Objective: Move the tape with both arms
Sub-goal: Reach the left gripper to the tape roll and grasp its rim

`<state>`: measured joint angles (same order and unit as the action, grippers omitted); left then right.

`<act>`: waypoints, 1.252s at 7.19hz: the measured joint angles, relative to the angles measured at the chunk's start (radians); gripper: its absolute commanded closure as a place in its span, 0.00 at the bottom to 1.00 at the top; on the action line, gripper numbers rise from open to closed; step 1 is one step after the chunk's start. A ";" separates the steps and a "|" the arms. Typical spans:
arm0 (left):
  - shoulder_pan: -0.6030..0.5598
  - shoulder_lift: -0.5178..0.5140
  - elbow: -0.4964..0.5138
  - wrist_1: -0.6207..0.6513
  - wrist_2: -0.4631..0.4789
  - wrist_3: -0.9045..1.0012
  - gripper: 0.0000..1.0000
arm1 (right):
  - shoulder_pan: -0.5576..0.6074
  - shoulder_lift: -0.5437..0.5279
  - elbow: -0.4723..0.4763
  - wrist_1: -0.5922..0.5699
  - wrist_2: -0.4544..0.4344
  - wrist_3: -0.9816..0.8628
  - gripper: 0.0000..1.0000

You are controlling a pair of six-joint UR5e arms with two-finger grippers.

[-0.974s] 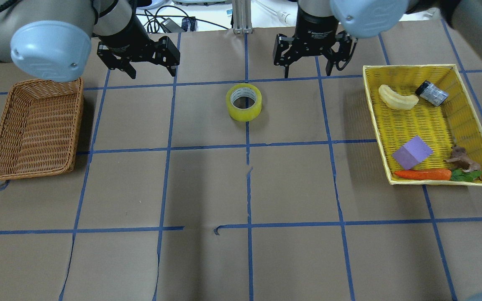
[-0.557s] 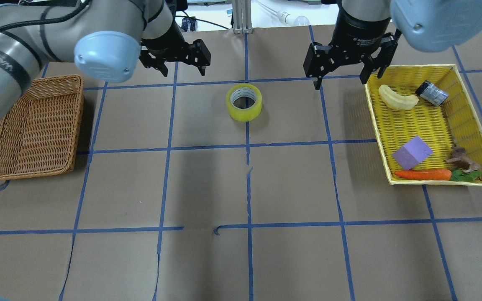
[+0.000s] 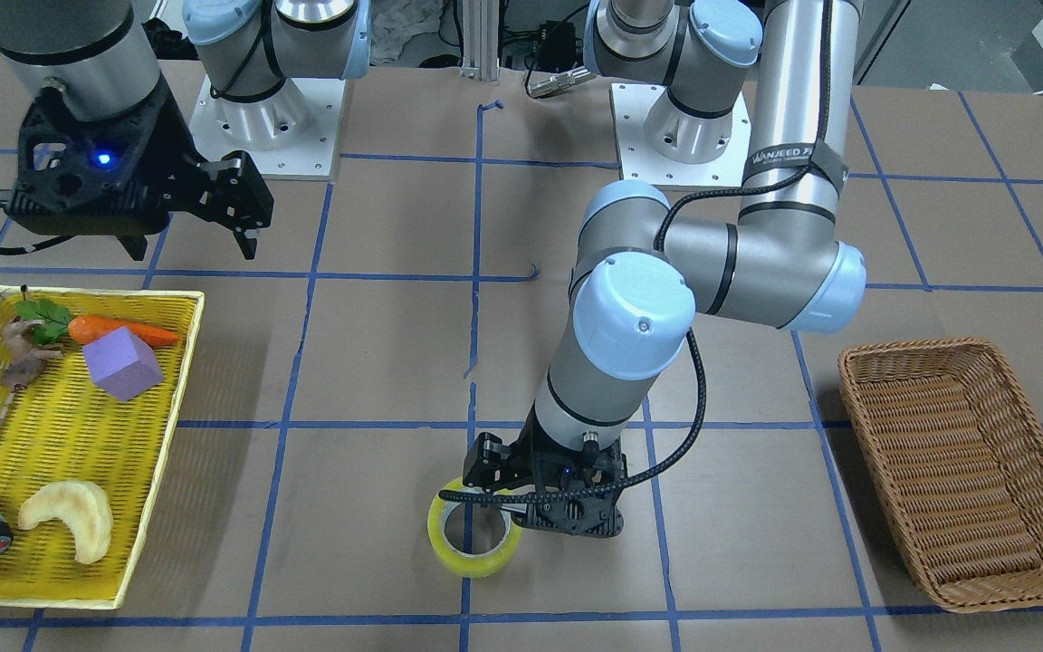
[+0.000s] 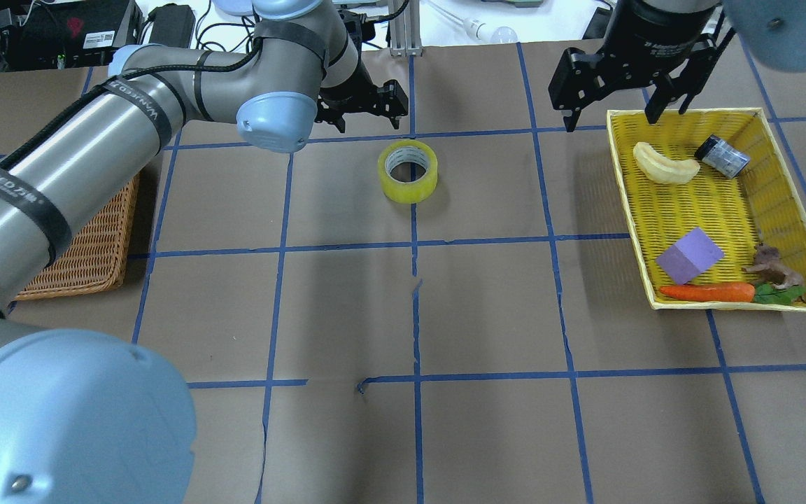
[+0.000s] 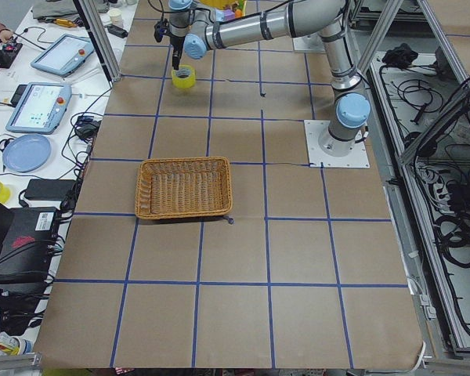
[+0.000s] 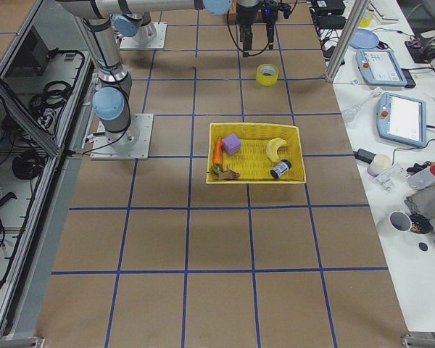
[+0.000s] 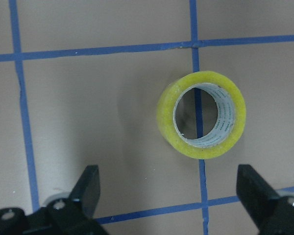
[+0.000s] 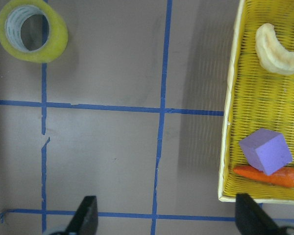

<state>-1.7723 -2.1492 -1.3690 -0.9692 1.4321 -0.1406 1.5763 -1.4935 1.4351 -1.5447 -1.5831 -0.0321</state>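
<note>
Next, my left gripper closes on the tape's side [image 3: 512,533] [image 7: 168,118] nearest the wicker basket, with one finger inside the tape's hole.
The yellow tape [image 4: 410,187] lies flat on the brown table at a blue grid line, hole up. It also shows in the front view [image 3: 476,563], the left wrist view [image 7: 166,117] and the right wrist view [image 8: 59,40]. My left gripper [image 4: 368,117] is open and empty. It hovers close beside the tape without touching it, and the tape lies ahead of its fingertips [image 7: 89,182]. My right gripper [image 4: 613,115] is open and empty. It is held high by the far left corner of the yellow tray [image 4: 628,204], well right of the tape.
The yellow tray holds a banana piece [image 4: 663,164], a small grey cylinder [image 4: 723,156], a purple cube [image 4: 688,255], a carrot [image 4: 707,292] and a toy animal. A wicker basket [image 4: 88,255] stands at the left, partly under my left arm.
My left arm has swung right, bringing its open gripper from near the wicker basket to beside the tape. My right gripper has moved right, towards the yellow tray. The tape has not moved.
</note>
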 measured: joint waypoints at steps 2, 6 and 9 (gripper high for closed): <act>-0.001 -0.066 0.029 0.006 -0.002 0.006 0.00 | -0.021 0.000 0.000 -0.002 0.007 -0.004 0.00; -0.001 -0.122 -0.006 0.022 -0.001 0.017 0.06 | -0.024 -0.001 0.005 -0.005 0.009 -0.005 0.00; -0.001 -0.138 -0.053 0.053 -0.001 0.004 1.00 | -0.024 -0.001 0.006 -0.005 0.009 -0.004 0.00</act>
<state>-1.7732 -2.2876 -1.4218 -0.9160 1.4315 -0.1363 1.5524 -1.4941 1.4414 -1.5493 -1.5739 -0.0364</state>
